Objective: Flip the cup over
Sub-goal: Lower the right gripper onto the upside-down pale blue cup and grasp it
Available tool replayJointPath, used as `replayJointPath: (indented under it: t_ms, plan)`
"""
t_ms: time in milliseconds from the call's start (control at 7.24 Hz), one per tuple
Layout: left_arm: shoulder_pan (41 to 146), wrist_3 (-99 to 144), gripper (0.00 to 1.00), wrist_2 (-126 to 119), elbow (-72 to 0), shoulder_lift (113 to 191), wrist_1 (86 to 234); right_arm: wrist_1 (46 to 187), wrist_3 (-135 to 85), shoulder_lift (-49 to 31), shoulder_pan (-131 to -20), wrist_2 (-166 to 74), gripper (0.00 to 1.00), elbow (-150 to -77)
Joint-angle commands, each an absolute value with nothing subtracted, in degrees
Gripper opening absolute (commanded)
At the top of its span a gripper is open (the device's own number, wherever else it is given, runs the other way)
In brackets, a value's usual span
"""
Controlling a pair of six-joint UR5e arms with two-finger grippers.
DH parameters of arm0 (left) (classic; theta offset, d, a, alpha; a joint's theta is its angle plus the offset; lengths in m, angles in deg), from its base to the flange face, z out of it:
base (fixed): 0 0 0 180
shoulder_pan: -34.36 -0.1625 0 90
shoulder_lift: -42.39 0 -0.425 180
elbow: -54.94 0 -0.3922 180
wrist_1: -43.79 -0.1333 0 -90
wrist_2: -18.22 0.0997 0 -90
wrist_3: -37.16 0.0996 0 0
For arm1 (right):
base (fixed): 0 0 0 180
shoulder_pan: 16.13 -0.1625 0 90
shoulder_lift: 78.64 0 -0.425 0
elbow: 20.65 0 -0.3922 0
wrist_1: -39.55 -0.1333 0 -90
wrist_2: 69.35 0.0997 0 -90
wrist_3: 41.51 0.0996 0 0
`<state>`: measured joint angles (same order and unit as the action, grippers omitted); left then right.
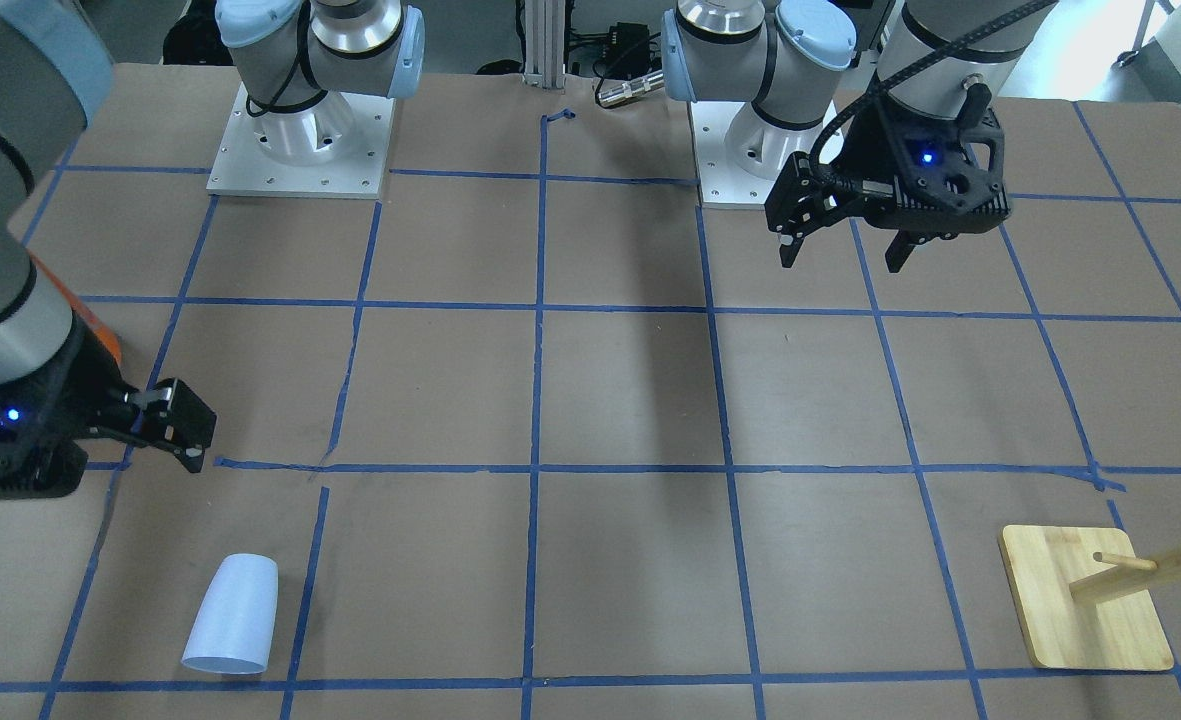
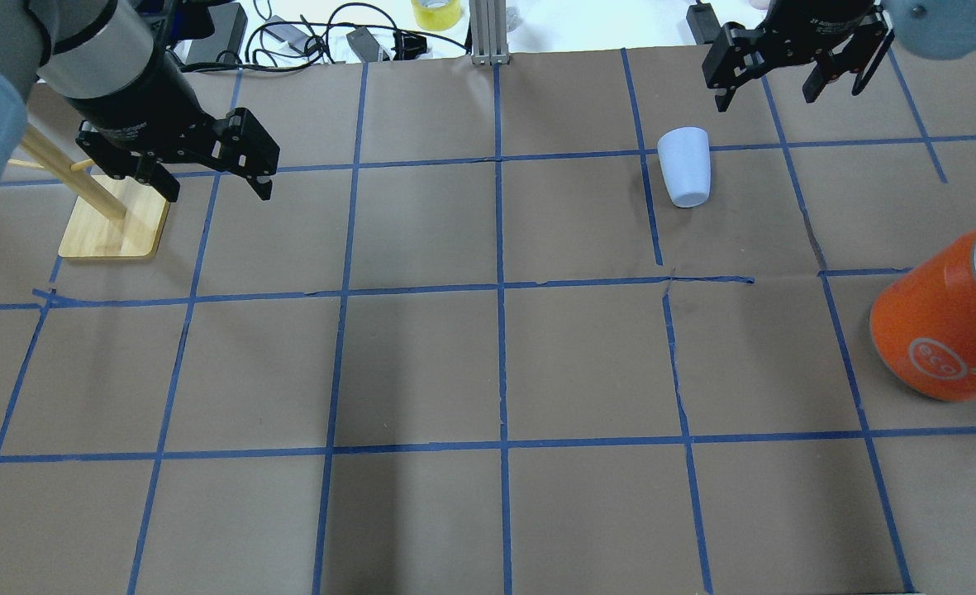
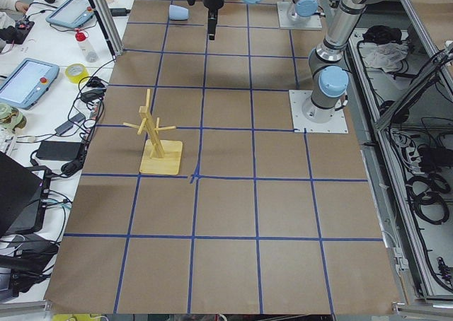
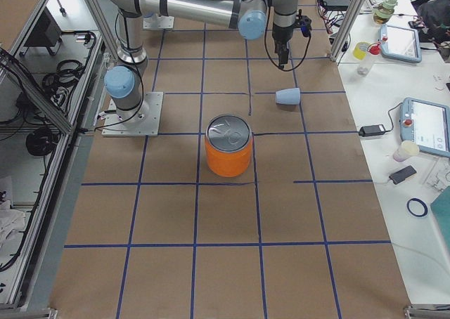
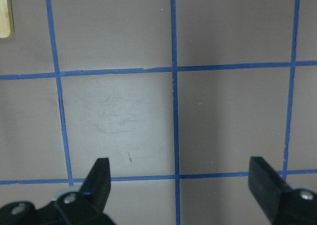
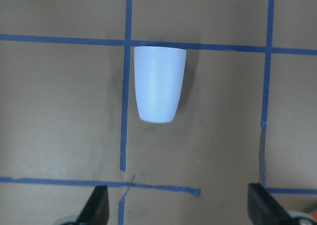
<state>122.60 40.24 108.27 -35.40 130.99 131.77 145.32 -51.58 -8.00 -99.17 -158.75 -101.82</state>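
Next, my right gripper will go to the pale blue-white cup and close around the cup's middle (image 1: 237, 611) (image 6: 158, 84), between its wide opening and narrow bottom.
The pale blue-white cup (image 2: 684, 165) lies on its side on the brown paper, wide end pointing away from the robot. It also shows in the front view (image 1: 233, 615), the right wrist view (image 6: 158, 84) and the right side view (image 4: 288, 96). My right gripper (image 2: 764, 95) is open and empty and hovers above the table near the cup without touching it. In its wrist view (image 6: 179, 200) the cup lies ahead, a little left of centre. My left gripper (image 2: 216, 190) is open and empty, raised over bare paper (image 5: 181, 178).
A large orange can (image 2: 946, 318) with a silver top stands at the robot's right, nearer the robot than the cup. A wooden peg rack (image 2: 116, 223) stands by the left gripper. Blue tape lines grid the table.
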Motion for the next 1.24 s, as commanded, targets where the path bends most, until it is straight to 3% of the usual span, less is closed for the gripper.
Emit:
replayJointPath:
  t_ms: [0, 415, 967, 1106]
  plan:
    - [122.60, 40.24, 1.00, 108.30, -35.41, 130.99, 131.77, 154.91, -51.18, -17.69, -99.01, -157.33, 1.00, -101.77]
    - [122.60, 40.24, 1.00, 108.22, -35.41, 130.99, 131.77, 162.07, -49.06, -25.27, -100.06, -157.16, 1.00, -101.77]
    - [122.60, 40.24, 1.00, 108.22, -35.41, 131.08, 131.77, 166.20, -49.06, -28.98, -100.15, -157.07, 0.99, -101.69]
    - [122.60, 40.24, 1.00, 108.22, -35.41, 131.08, 131.77, 166.20, -49.06, -28.89, -100.15, -157.07, 0.88, -101.69]
